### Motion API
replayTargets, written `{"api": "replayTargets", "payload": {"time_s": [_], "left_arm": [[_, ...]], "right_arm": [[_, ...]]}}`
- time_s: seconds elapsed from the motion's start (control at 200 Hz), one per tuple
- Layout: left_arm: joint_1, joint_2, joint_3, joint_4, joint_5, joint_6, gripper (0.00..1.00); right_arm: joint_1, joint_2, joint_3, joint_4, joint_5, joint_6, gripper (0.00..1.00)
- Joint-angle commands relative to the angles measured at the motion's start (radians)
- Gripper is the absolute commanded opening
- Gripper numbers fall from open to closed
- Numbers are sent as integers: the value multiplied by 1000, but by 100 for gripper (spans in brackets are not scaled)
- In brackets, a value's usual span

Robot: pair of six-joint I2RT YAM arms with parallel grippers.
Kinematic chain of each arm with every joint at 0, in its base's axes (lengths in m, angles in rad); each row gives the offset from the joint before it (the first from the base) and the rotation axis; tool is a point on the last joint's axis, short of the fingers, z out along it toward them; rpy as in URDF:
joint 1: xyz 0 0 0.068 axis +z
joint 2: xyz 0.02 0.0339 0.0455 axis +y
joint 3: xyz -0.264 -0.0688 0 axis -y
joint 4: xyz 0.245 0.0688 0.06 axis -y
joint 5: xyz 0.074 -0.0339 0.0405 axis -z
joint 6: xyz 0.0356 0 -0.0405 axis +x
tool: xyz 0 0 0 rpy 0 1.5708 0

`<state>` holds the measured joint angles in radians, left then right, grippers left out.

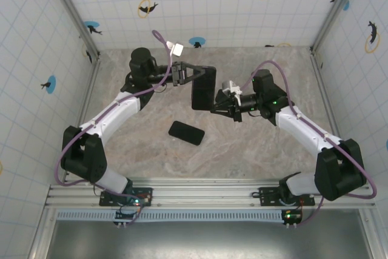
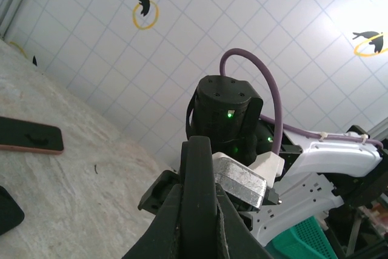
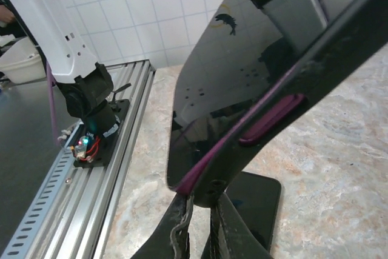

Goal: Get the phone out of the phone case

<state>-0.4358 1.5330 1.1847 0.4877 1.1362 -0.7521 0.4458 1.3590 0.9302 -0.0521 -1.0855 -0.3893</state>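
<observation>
The phone's purple rim shows clearly only near the case's lower corner. My right gripper will open and take the case's long side [image 3: 257,136] to free the phone.
A phone in a black phone case [image 1: 204,87] is held upright above the table between both arms. In the right wrist view the phone's glossy dark screen [image 3: 224,71] has a purple rim and sits inside the black case [image 3: 327,59]. My left gripper [image 1: 195,72] is shut on the case's upper edge. The black edge [image 2: 199,168] stands pinched between its fingers [image 2: 167,222]. My right gripper [image 1: 213,108] is shut on the case's lower corner [image 3: 242,174], with one finger on each side.
A second flat black slab [image 1: 186,132] lies on the marble table below the held phone, also visible in the wrist views [image 3: 257,201] [image 2: 30,134]. Tiled walls enclose the back and sides. An aluminium rail [image 1: 206,189] runs along the near edge.
</observation>
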Motion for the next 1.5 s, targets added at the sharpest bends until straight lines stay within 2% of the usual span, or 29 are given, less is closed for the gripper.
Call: {"api": "replayTargets", "payload": {"time_s": [0.0,0.1,0.245,0.495,0.786,0.976,1.231,1.366,1.491], "left_arm": [[1,-37,-3,76,-10,-69,0],[-5,-40,-7,72,-15,-61,0],[-13,-35,-14,125,-12,-105,0],[-20,-34,-25,129,-29,-101,0],[-20,-24,-12,143,-63,-119,0],[-20,-26,-33,203,-87,-189,0],[-36,-32,-65,270,-124,-276,0],[-36,-31,-70,241,-219,-296,0],[-37,-5,-108,325,-355,-449,0]], "right_arm": [[8,2,51,91,39,29,9],[4,-7,33,194,7,98,10],[9,-14,27,221,78,116,10],[7,-41,-55,481,50,315,14],[-9,-70,-113,558,44,420,27],[-24,-57,-127,626,51,528,31],[-30,-38,-128,658,67,607,31],[-21,-37,-135,706,69,689,32],[-18,-25,-154,793,96,859,33]]}}
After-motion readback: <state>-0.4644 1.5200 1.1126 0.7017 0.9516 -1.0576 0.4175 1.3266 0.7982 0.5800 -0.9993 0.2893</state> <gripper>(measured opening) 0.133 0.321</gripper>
